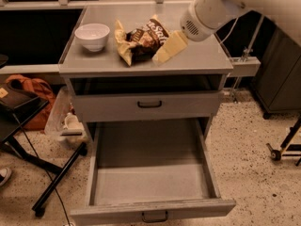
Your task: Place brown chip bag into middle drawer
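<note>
The robot's gripper should close on the dark middle (146, 39) of the brown chip bag, past the bag's yellow end near the white bowl.
The brown chip bag (141, 39) lies crinkled on the grey cabinet top (202, 58), right of a white bowl (92, 36). My gripper (161, 54) hangs from the white arm at the upper right, its pale yellow fingers reaching down to the bag's right edge, touching or just short of it. The middle drawer (150, 182) is pulled wide open below, its grey floor bare, a small dark handle on its front. Above it, a shallower grey drawer front (149, 105) with a black handle is closed.
A black stand with legs (56, 173) and an orange bag (33, 91) sit on the speckled floor to the left. A dark cabinet (280, 79) and a wheeled base (282, 149) stand at the right.
</note>
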`<control>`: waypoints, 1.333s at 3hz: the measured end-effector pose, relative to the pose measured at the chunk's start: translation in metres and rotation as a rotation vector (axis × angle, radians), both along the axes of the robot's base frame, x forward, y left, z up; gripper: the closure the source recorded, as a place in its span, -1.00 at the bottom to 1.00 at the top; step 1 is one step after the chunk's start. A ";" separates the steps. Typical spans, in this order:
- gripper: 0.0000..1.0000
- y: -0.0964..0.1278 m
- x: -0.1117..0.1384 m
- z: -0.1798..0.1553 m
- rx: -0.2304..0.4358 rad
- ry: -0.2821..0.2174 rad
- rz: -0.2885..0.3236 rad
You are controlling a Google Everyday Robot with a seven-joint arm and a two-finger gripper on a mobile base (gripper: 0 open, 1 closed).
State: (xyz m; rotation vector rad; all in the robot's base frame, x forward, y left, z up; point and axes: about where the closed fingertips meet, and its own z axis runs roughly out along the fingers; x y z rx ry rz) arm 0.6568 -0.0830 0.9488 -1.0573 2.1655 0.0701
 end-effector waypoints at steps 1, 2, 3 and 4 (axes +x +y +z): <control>-1.00 0.017 0.033 -0.003 0.032 -0.041 -0.041; -1.00 0.039 0.067 -0.003 0.057 -0.073 -0.057; -1.00 0.062 0.099 -0.010 0.081 -0.078 -0.082; -1.00 0.078 0.127 -0.025 0.117 -0.056 -0.113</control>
